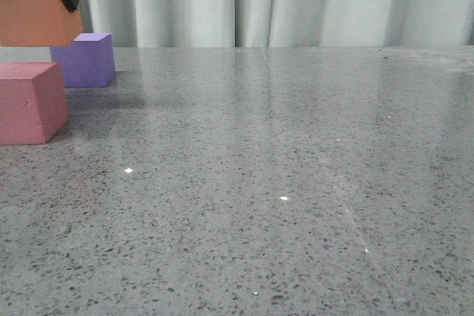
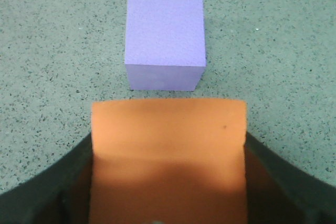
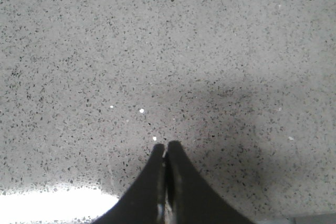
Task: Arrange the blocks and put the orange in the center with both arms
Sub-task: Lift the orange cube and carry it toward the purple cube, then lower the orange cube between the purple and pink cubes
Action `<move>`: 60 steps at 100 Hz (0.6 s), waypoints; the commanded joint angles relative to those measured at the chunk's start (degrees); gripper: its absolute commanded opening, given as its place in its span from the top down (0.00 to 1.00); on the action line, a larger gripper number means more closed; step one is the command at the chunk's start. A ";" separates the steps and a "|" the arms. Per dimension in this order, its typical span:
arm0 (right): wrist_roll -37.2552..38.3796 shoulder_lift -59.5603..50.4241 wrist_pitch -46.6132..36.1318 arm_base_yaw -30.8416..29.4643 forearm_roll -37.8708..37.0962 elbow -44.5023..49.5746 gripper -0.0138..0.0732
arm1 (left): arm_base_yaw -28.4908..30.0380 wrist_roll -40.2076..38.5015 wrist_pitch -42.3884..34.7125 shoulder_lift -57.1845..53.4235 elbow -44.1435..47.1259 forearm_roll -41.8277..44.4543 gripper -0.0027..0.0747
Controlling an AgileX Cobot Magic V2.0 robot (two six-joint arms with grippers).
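Next, my left gripper lets go of the orange cube on the tabletop [image 1: 59, 78], in the space between the pink cube and the purple cube.
The orange cube [image 1: 33, 12] hangs in the air at the far left, above the pink cube [image 1: 29, 101] and the purple cube [image 1: 85, 61], which both rest on the table. My left gripper [image 2: 168, 148] is shut on the orange cube [image 2: 168, 156]; its dark fingers [image 2: 262, 177] press against two opposite sides. The purple cube [image 2: 165, 40] lies just beyond the orange one in the left wrist view. The gap between pink and purple shows as a shadowed strip of tabletop [image 1: 74, 98]. My right gripper [image 3: 166, 145] is shut on nothing, above bare stone. It is out of the front view.
The grey speckled tabletop [image 1: 281, 183] runs wide to the right of the cubes. Pale curtains [image 1: 281, 1] hang behind the table's far edge. A bright glare patch [image 3: 52, 203] shows on the stone near the right gripper.
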 commanded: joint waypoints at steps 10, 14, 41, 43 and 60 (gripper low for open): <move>-0.48 -0.11 -2.64 -0.20 -0.82 -1.31 0.92 | 0.52 -0.22 -2.93 -0.40 -1.61 1.14 0.72; -0.48 -0.11 -2.64 -0.20 -0.82 -1.31 0.92 | 0.52 -0.22 -3.09 0.03 -1.61 1.08 0.72; -0.48 -0.11 -2.64 -0.20 -0.82 -1.31 0.92 | 0.52 -0.22 -4.34 1.47 -1.61 0.67 0.72; -0.48 -0.11 -2.64 -0.20 -0.82 -1.31 0.92 | 0.52 -0.22 -4.47 1.56 -1.61 0.67 0.72; -0.48 -0.11 -2.64 -0.20 -0.82 -1.31 0.92 | 0.52 -0.22 -4.57 2.47 -1.61 0.67 0.72</move>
